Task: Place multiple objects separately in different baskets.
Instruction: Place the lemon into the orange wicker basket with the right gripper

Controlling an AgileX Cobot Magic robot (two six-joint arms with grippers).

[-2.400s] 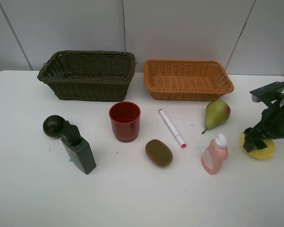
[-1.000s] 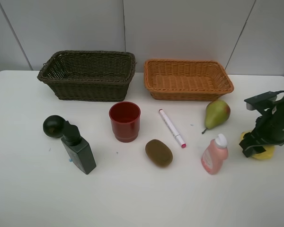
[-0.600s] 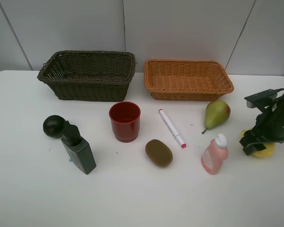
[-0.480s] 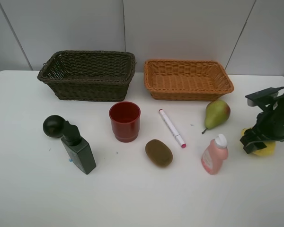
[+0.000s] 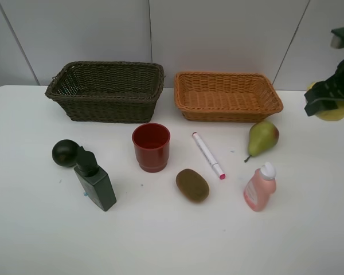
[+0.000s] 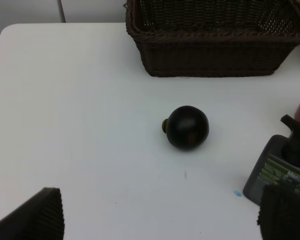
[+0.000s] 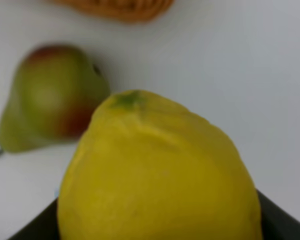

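The robot's right gripper should release the yellow lemon inside the end of the orange-tan basket (image 5: 245, 98) nearest the green-red pear.
My right gripper (image 5: 327, 104) is shut on the yellow lemon (image 5: 334, 112) and holds it high at the right edge, level with the orange-tan basket (image 5: 227, 96). The lemon (image 7: 155, 170) fills the right wrist view, with the green-red pear (image 7: 50, 95) to its left. On the table lie the pear (image 5: 262, 138), small pink bottle (image 5: 259, 188), pink-white marker (image 5: 208, 155), brown kiwi (image 5: 192, 185), red cup (image 5: 151, 147), dark green bottle (image 5: 96, 180) and dark round fruit (image 5: 65, 152). The dark brown basket (image 5: 107, 90) stands at the back left. My left gripper (image 6: 160, 220) is open above the dark fruit (image 6: 187, 127).
Both baskets stand against the grey back wall. The dark green bottle (image 6: 285, 165) lies close beside the dark fruit. The white table (image 5: 160, 240) reaches the front edge of the view.
My right gripper has lifted the lemon off the table and carried it up and back, from beside the pink bottle to a height level with the orange-tan basket. Nothing else moved.
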